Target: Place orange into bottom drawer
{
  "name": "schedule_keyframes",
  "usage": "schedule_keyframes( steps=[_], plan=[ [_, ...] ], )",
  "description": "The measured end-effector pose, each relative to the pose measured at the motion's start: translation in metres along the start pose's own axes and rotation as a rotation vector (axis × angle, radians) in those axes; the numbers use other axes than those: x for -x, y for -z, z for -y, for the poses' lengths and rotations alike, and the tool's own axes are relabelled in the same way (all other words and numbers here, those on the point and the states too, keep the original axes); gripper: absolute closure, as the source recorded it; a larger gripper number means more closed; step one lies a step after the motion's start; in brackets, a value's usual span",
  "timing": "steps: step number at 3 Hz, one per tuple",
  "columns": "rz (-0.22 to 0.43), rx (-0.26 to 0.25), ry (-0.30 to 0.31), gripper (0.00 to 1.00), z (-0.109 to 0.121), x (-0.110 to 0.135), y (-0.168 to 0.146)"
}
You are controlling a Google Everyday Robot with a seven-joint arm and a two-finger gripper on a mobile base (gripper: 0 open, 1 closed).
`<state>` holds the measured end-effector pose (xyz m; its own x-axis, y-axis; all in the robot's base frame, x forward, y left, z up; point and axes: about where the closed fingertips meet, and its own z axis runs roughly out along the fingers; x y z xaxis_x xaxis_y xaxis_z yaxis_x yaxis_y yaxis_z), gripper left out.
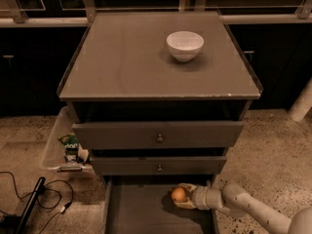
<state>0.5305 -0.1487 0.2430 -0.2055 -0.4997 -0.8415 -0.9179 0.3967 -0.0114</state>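
My gripper is to let go of the orange on the rear inside of the bottom drawer (171, 200), near the middle of the drawer's width.
The orange (178, 194) is small and round. It sits between the fingers of my gripper (183, 196), over the right rear part of the bottom drawer (141, 213). That drawer is pulled out, a shallow grey tray with a flat floor. My grey arm (243, 206) reaches in from the lower right. The gripper is shut on the orange, which casts a shadow on the drawer floor under it. I cannot tell whether the orange touches the floor.
A white bowl (185, 45) stands on the cabinet top (126, 67). The two upper drawers (159, 138) are shut. A clear plastic bin (56, 150) with packets stands left of the cabinet. Cables (44, 199) lie on the floor at lower left.
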Motion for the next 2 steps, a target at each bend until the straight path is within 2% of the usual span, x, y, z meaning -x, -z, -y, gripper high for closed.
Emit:
schedule_keyframes(
  steps=[2],
  plan=[
    [0.003, -0.021, 0.096, 1.0, 0.012, -0.018, -0.049]
  ],
)
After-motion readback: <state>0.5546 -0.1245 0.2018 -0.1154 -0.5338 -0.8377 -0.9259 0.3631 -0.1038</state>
